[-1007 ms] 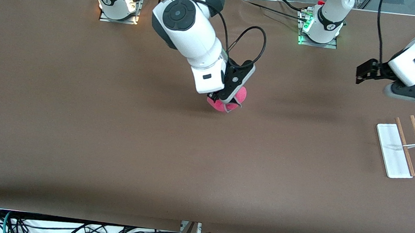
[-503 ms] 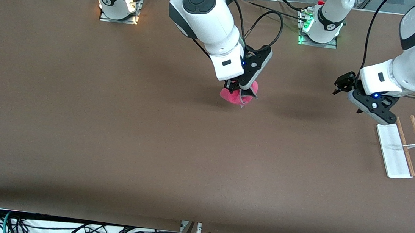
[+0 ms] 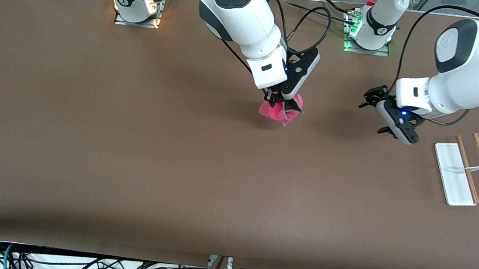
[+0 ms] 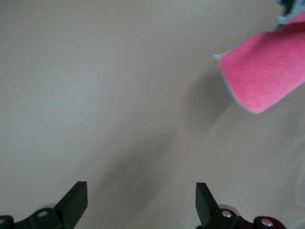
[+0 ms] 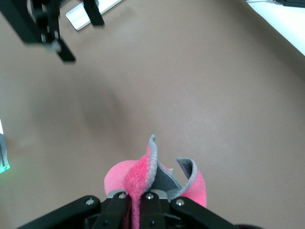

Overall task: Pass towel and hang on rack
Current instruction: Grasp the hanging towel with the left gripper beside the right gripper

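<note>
Next, I close my left gripper on the pink-red towel's loose end (image 3: 299, 100) (image 4: 253, 101) that faces it, next to the shut fingers of my right gripper.
My right gripper (image 3: 280, 104) is shut on the pink-red towel (image 3: 277, 112) and holds it bunched over the middle of the table. In the right wrist view the towel (image 5: 143, 174) is pinched between the shut fingers (image 5: 140, 202), with its grey edge curling up. My left gripper (image 3: 371, 116) is open and empty, in the air between the towel and the rack (image 3: 466, 170). The left wrist view shows its spread fingers (image 4: 140, 205) and a corner of the towel (image 4: 267, 76) ahead. The rack lies at the left arm's end of the table.
The brown table (image 3: 131, 163) is bare apart from the rack's white base (image 3: 453, 172) and wooden rods. The arm bases (image 3: 138, 4) stand along the edge farthest from the camera. The left gripper (image 5: 78, 33) and the rack base (image 5: 88, 15) show in the right wrist view.
My right gripper has carried the towel toward the left arm's end of the table. My left gripper has swung away from over the rack toward the towel and come lower.
</note>
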`<action>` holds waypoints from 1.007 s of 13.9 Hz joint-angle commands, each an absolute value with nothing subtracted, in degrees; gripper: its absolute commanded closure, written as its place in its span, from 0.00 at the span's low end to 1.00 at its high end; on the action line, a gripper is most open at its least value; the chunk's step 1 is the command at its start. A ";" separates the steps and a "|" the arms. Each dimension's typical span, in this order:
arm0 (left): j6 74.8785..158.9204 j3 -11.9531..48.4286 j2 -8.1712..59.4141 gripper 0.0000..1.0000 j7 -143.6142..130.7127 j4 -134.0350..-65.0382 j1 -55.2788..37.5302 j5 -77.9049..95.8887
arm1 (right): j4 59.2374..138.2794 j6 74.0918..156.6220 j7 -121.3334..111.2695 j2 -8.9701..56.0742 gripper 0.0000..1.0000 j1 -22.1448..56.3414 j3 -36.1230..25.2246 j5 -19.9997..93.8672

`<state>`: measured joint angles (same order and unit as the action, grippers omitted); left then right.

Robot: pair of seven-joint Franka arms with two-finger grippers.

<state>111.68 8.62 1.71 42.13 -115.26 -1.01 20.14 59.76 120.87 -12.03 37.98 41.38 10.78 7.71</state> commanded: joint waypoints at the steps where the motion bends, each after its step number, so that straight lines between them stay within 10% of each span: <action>1: 116.53 13.17 -1.75 0.00 44.20 -122.15 -1.58 22.15 | 58.62 121.63 -12.30 38.32 1.00 41.92 10.72 6.77; 14: 135.26 26.28 1.75 0.00 47.01 -129.20 -1.67 27.68 | 58.97 123.22 -12.39 39.29 1.00 42.19 10.72 5.71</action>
